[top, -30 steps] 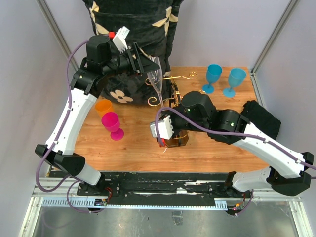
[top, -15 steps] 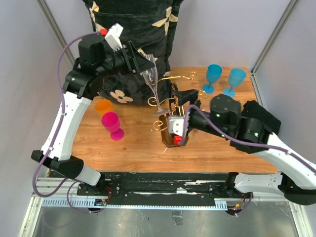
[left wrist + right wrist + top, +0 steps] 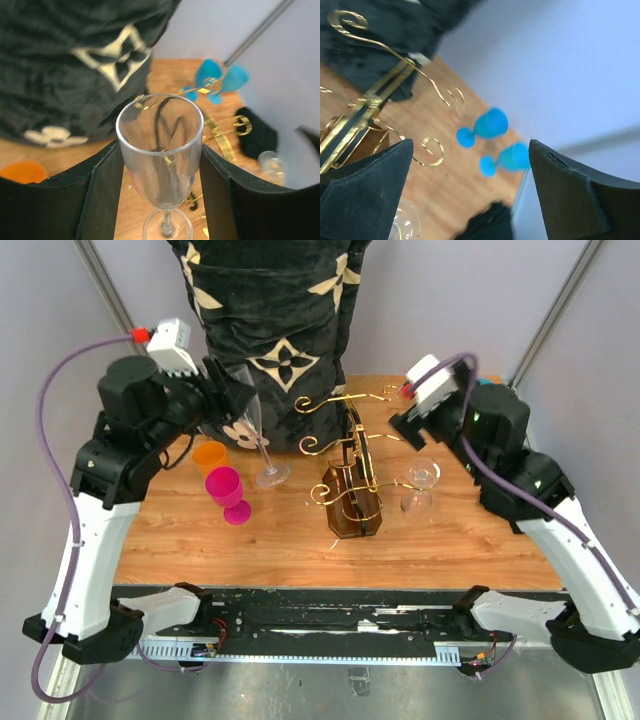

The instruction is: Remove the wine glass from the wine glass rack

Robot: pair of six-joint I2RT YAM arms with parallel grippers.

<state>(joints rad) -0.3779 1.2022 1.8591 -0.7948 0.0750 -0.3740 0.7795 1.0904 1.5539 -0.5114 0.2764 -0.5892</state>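
The robot's left gripper should release the clear wine glass, now held upright beside the rack, on the table (image 3: 271, 486) between the pink goblet and the rack.
The top view shows my left gripper (image 3: 243, 405) shut on the bowl of a clear wine glass (image 3: 256, 435), held upright left of the wine glass rack (image 3: 350, 502). In the left wrist view both fingers (image 3: 100, 200) press the glass (image 3: 161, 150) from either side. I cannot tell whether its foot (image 3: 272, 477) touches the table. All but one of the rack's gold scroll arms (image 3: 345, 400) carry nothing. A second clear glass (image 3: 420, 480) hangs upside down from the rack's right arm. My right gripper (image 3: 405, 425) hangs open above the back right, with nothing between its fingers (image 3: 365, 200).
An orange cup (image 3: 210, 455) and a pink goblet (image 3: 228, 492) stand just left of the held glass. Two blue goblets (image 3: 490, 125) sit at the back right corner. A black patterned cushion (image 3: 280, 330) leans at the back. A black cloth (image 3: 255, 132) lies at the right edge.
My left arm swung left with the glass, clear of the rack, and kept it upright. My right gripper opened and pulled back from the rack to the back right.
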